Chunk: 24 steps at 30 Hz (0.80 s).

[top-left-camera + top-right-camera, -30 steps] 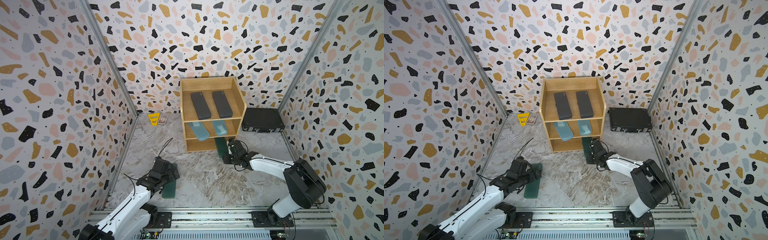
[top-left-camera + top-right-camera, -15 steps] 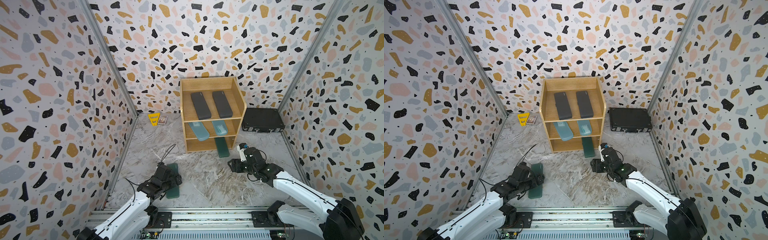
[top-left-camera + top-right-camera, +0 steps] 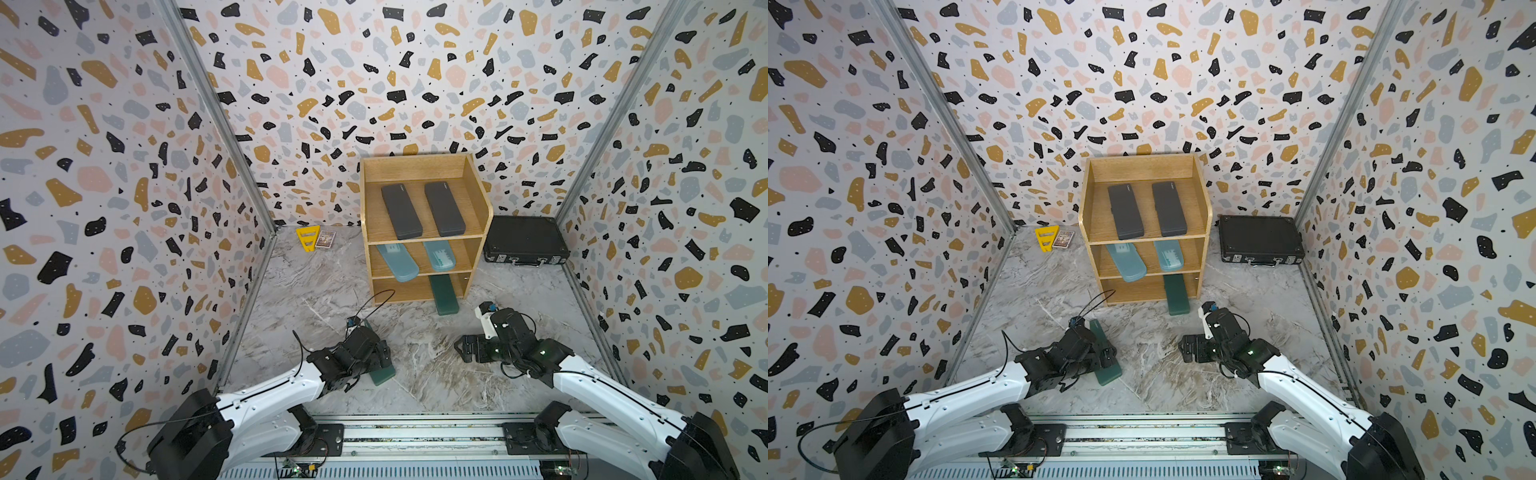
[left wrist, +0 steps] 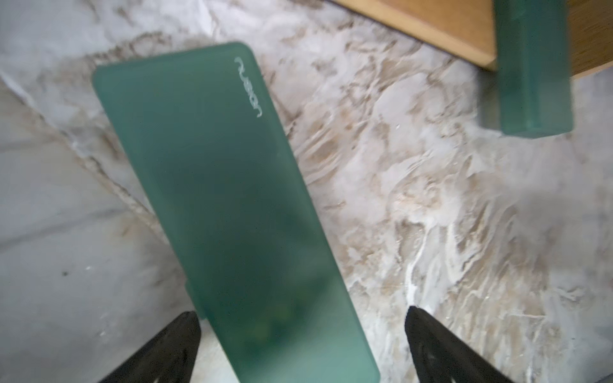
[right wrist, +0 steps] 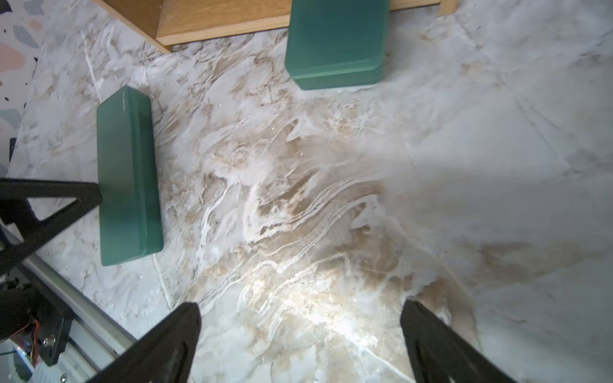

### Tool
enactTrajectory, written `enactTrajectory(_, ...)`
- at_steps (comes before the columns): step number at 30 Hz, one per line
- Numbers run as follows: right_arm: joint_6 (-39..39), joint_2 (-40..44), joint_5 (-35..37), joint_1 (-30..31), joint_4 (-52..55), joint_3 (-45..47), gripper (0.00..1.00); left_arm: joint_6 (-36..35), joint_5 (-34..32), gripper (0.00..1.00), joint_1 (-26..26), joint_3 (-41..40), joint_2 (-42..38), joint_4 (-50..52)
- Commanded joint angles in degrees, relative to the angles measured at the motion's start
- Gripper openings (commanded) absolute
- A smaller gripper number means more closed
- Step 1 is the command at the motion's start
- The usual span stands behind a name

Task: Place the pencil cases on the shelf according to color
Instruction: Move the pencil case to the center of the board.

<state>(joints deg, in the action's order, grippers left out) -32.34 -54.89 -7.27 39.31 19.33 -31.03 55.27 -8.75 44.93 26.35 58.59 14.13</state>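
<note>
I will next use my right gripper to grab the near end (image 3: 382, 372) (image 5: 131, 233) of the green pencil case that lies flat on the floor, clear of the wooden shelf.
The wooden shelf (image 3: 419, 166) (image 3: 1142, 166) holds two dark grey pencil cases (image 3: 401, 211) (image 3: 444, 209) on top and two light blue ones (image 3: 397, 262) (image 3: 439, 255) in the middle. One green case (image 3: 444, 295) (image 5: 335, 43) lies in the bottom tier, its end sticking out onto the floor. A second green case (image 3: 382, 374) (image 4: 215, 182) (image 5: 127, 175) lies flat on the floor. My left gripper (image 3: 376, 353) (image 4: 302, 331) is open and straddles its near end, one finger (image 5: 49, 205) against its side. My right gripper (image 3: 459, 349) (image 5: 300, 318) hangs open and empty over bare floor.
A black briefcase (image 3: 525, 241) lies right of the shelf against the back wall. A yellow triangle (image 3: 307, 239) and a small card box (image 3: 325, 240) lie at the back left. Patterned walls close in three sides, and the arms' rail (image 3: 415, 432) runs along the front.
My right gripper has let go of the green case at the bottom tier, opened wide and drawn back toward the front. The left gripper and the floor case have shifted to the right.
</note>
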Motion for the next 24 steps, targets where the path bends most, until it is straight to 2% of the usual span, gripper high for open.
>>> enactTrajectory(1, 0.56, 0.41, 1.39, 3.18, 0.19, -2.34, 1.0, -0.99, -5.65, 1.0, 0.2, 2.92, -5.62, 6.42)
enactTrajectory(4, 0.19, -2.05, 3.32, 7.74, -2.22, -3.36, 1.0, -1.73, -11.22, 1.0, 0.25, 3.56, -12.02, 15.02)
enactTrajectory(8, -0.66, -8.21, 9.37, 15.11, -6.01, -5.81, 1.0, -1.96, -16.47, 1.0, -0.01, 1.43, -19.02, 20.62)
enactTrajectory(15, -3.05, -20.13, 17.58, 25.01, -11.85, -12.52, 1.0, -2.76, -16.66, 1.0, -3.98, 0.28, -19.27, 23.01)
enactTrajectory(18, -3.05, -26.2, 18.85, 28.08, -12.16, -16.86, 1.0, -4.88, -15.18, 1.0, -8.56, -0.19, -19.06, 22.12)
enactTrajectory(22, -3.29, -32.85, 19.97, 31.4, -11.86, -21.84, 1.0, -9.42, -8.95, 1.0, -17.85, -0.6, -18.86, 20.35)
enactTrajectory(24, -4.12, -35.28, 20.23, 32.37, -11.49, -23.62, 1.0, -10.57, -7.53, 1.0, -20.49, -0.51, -18.93, 20.45)
